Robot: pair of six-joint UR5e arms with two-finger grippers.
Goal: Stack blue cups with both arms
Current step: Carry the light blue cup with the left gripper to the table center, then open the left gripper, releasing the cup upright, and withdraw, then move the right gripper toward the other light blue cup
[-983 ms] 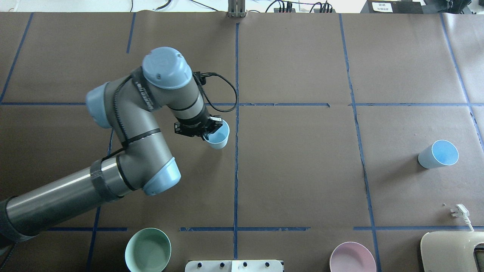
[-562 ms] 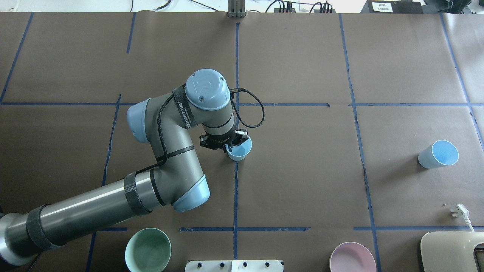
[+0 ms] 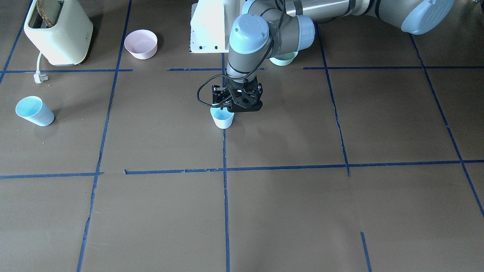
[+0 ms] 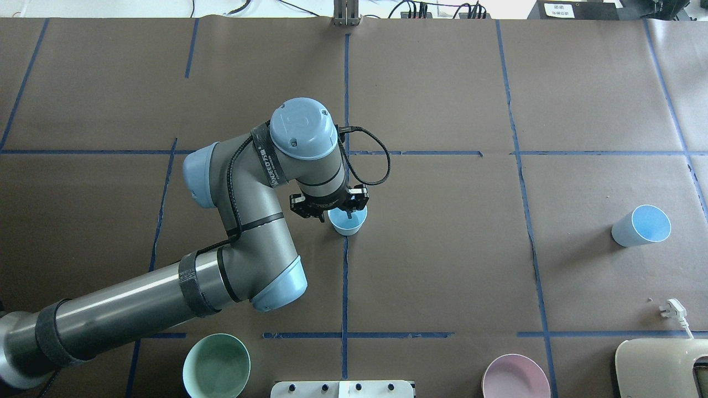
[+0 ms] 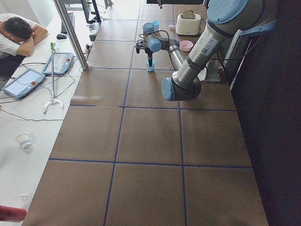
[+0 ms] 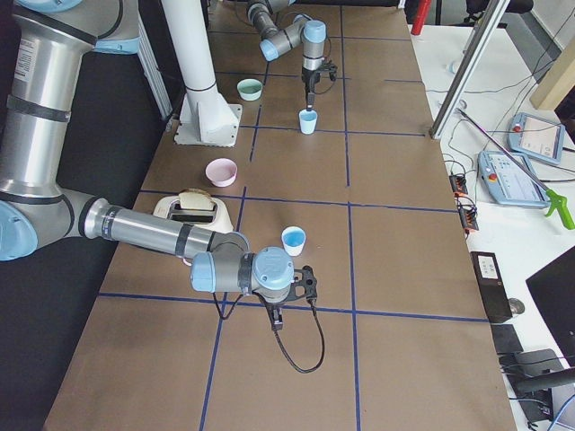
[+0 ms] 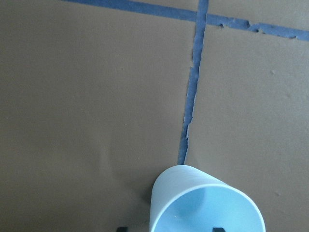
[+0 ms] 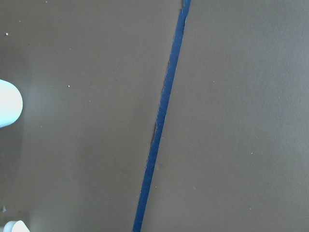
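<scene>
I should next close my right gripper on the rim of the blue cup [image 3: 20, 115] near the cream toaster, on the cup's right side as I face it.
One blue cup [image 4: 347, 221] stands upright on the centre tape line; it also shows in the front view [image 3: 222, 118] and the left wrist view [image 7: 207, 205]. My left gripper [image 4: 337, 211] hangs right over its rim. In the left wrist view the two fingertips [image 7: 218, 228] are set well apart, one on each side of the cup's wall, so the gripper is open. The second blue cup [image 4: 641, 225] stands upright at the far right. My right gripper [image 6: 286, 294] shows only in the exterior right view, close to that cup [image 6: 294, 240]; I cannot tell whether it is open or shut.
A mint-green bowl [image 4: 217, 366] and a pink bowl [image 4: 516, 378] sit at the table's near edge. A cream toaster [image 4: 661, 367] with a loose plug [image 4: 673, 309] is at the near right corner. The white pedestal base [image 3: 208, 26] stands between the bowls.
My left arm has swung right with the blue cup, from left of the centre tape line onto it. The cup now rests on the table. The second cup has not moved.
</scene>
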